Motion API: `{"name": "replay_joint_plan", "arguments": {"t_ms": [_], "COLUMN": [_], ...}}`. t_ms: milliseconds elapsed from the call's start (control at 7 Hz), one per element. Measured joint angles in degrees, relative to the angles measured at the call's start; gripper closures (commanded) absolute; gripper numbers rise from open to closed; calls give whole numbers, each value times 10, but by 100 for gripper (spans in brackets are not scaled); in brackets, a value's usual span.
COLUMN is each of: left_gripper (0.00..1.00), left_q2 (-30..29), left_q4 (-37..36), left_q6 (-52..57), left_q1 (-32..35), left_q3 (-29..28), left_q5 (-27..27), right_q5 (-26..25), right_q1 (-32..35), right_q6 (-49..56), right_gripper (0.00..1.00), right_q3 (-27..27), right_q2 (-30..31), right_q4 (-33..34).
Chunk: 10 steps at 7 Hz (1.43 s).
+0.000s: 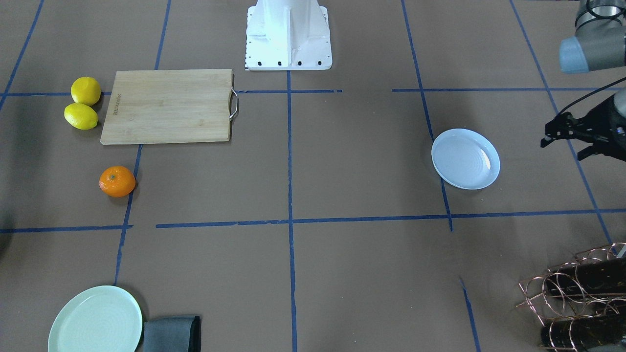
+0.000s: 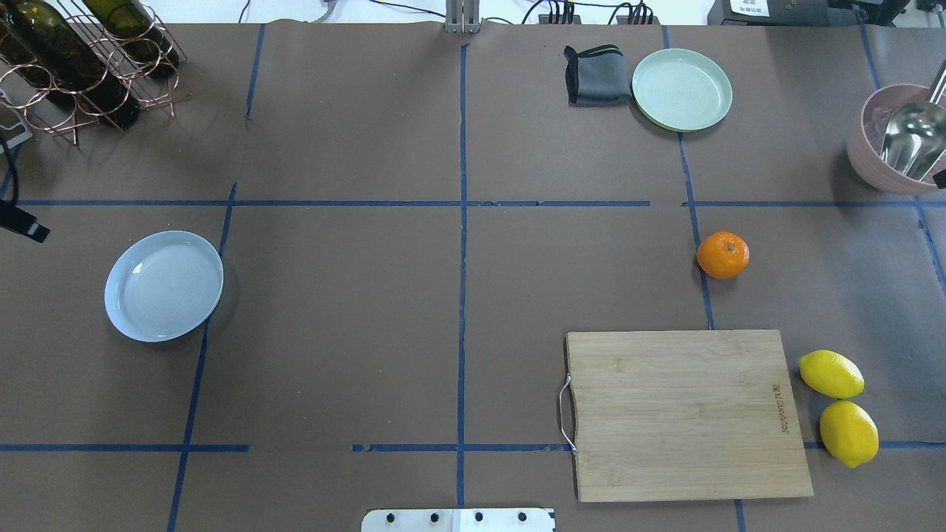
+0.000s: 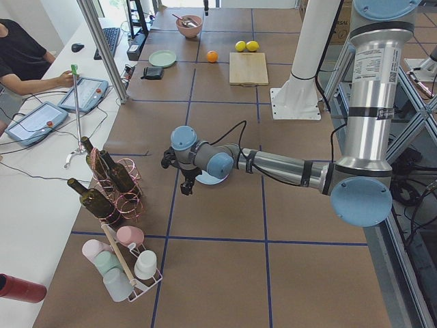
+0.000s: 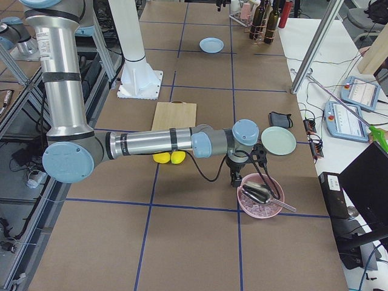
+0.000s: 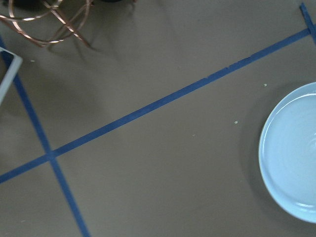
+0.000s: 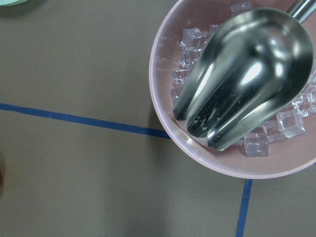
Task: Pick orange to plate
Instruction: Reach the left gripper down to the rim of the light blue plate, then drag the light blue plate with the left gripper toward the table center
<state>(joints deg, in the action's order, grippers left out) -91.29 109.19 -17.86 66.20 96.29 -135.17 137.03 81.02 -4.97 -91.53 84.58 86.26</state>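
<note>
Next, my left gripper needs to go to the pale blue-white plate and grab the plate's outer rim (image 1: 499, 159) (image 5: 268, 185), on the side away from the orange.
The orange (image 1: 117, 181) (image 2: 723, 255) lies alone on the brown table, on the robot's right side, just beyond the cutting board's far corner. The pale blue-white plate (image 1: 465, 159) (image 2: 163, 285) (image 5: 291, 158) sits empty on the robot's left side. My left gripper (image 1: 561, 150) hovers a little outboard of the plate, open and holding nothing. The right gripper (image 4: 233, 177) hangs over the edge of the pink bowl, far from the orange. Only a sliver of it shows overhead, but it is wide open.
A wooden cutting board (image 2: 687, 414) has two lemons (image 2: 839, 406) beside it. Mint-green plate (image 2: 681, 89) and grey cloth (image 2: 597, 75) lie at the far side. A pink bowl (image 6: 170, 118) holds ice and a metal scoop. A copper bottle rack (image 2: 81, 59) stands far left.
</note>
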Motion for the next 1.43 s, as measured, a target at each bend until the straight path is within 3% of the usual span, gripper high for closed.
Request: {"name": "replay_joint_plan", "arguments": {"t_ms": [429,714,1143,1286,1429], "left_gripper": [2,13,18,26,71], "left_q2": [2,1,-4,-5,-6], "left_q4": [111,158,170,170,170], "left_q6": [-165,-200,-213,-213,-213], "left_q1": [-74,-103,-122,-125,-129], "left_q3": [-40,-72,-83,-86,-88], "left_q5": [35,39,40,40,40], "right_q5": [0,1,1,1,1], "right_q1": [-1,-1,-1,-1,-1], "right_q6": [-1,-1,0,0,0], "right_gripper": [0,0,0,0,0], "right_q3": [1,0,2,2,2], "right_q2": [-1,-1,0,0,0], "right_q4": [-12,-12,-12,-12,-12]}}
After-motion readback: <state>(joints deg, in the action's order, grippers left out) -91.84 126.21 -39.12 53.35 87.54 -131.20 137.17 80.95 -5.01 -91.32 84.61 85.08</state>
